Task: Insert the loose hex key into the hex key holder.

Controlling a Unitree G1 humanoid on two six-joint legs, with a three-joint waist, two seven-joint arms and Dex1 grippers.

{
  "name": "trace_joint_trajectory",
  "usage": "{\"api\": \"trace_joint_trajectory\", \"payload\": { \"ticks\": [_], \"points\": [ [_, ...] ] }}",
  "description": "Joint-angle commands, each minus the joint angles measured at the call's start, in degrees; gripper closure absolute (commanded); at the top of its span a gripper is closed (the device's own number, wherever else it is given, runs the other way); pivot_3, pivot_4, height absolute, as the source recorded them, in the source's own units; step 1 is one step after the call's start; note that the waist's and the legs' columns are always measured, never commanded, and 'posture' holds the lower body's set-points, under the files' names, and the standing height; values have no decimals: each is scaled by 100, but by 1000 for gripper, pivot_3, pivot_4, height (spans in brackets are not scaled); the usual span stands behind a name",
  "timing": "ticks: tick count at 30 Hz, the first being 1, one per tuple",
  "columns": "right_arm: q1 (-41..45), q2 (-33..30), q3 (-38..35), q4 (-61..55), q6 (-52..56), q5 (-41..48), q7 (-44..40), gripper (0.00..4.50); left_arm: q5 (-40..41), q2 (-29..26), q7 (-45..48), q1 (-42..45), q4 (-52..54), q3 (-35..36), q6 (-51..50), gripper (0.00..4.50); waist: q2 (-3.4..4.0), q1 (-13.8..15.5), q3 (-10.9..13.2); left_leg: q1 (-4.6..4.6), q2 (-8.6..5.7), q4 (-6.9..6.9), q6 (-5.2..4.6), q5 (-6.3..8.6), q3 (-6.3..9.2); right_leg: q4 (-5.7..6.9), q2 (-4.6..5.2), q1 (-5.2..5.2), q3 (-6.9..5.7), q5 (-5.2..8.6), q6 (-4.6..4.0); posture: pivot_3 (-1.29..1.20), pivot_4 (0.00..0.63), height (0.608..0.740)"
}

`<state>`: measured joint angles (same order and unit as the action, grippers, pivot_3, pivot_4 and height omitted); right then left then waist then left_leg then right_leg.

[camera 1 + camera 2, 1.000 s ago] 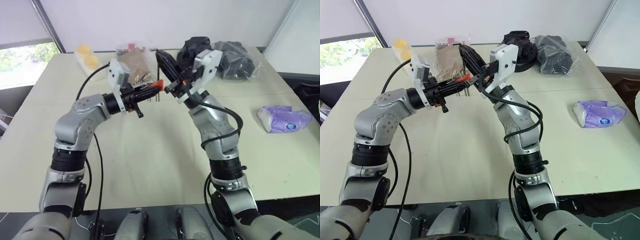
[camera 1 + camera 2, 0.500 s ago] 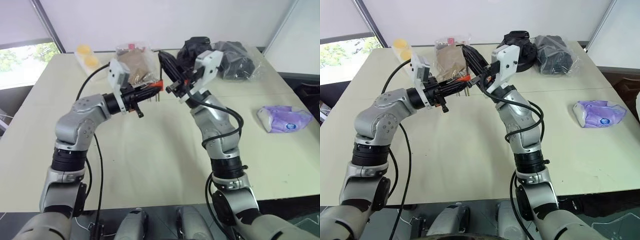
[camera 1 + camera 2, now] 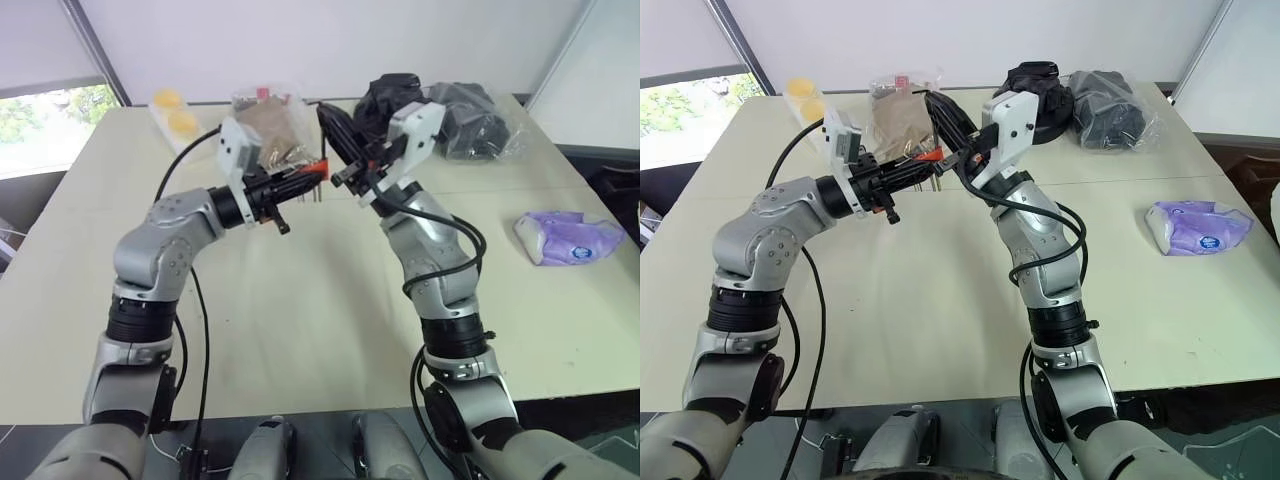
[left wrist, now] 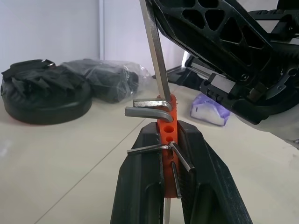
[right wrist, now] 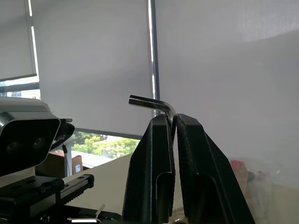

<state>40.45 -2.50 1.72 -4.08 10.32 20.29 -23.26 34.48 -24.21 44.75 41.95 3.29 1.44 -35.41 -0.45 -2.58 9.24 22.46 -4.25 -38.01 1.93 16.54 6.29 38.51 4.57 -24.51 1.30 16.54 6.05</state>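
Next, I release the hex key holder from my left gripper on the bare middle of the beige table point(image 3: 369, 271), between my arms. The holder is now held above the table.
Above the table, my left gripper point(image 3: 303, 179) is shut on the hex key holder point(image 4: 167, 126), a red-orange block with a few short grey keys sticking out. My right gripper point(image 5: 174, 122) is shut on the loose hex key point(image 5: 150, 103), pinching it just below its bend. In the left wrist view the loose hex key's long leg point(image 4: 153, 51) slants down to the holder's top end. I cannot tell whether its tip sits in a hole. The right gripper point(image 3: 327, 112) points up and left, just above the holder point(image 3: 317, 169).
A purple packet point(image 3: 567, 238) lies at the right of the beige table point(image 3: 300, 300). Along the far edge are a black round object point(image 3: 385, 98), a clear bag with dark contents point(image 3: 472, 122), a brown-filled bag point(image 3: 272, 125) and yellow items point(image 3: 175, 112).
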Motion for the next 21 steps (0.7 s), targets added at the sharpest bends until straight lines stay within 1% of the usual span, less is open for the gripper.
{"api": "trace_joint_trajectory", "payload": {
  "ticks": [1,11,18,21],
  "points": [
    [-106,-51,68,-209,-15,-46,-45,4465,163,34,-39,276,122,263,70,4500,0,1,0,0,0,0,0,0,0,0,0,0,0,0,0,0,150,740],
    [-484,-167,319,-499,60,-164,-139,4465,188,91,-54,356,70,336,20,4500,0,0,0,0,0,0,0,0,0,0,-1,0,0,0,0,0,150,740],
    [-531,-215,361,-487,187,-181,-160,4465,132,88,-8,371,81,292,48,4500,0,3,0,0,0,0,0,0,0,0,0,0,0,0,0,0,150,740],
    [-538,-261,315,-487,261,-154,-170,3362,130,78,2,342,110,281,39,4500,0,3,0,0,0,0,0,0,0,0,-1,0,0,0,0,0,150,740]
  ]
}}
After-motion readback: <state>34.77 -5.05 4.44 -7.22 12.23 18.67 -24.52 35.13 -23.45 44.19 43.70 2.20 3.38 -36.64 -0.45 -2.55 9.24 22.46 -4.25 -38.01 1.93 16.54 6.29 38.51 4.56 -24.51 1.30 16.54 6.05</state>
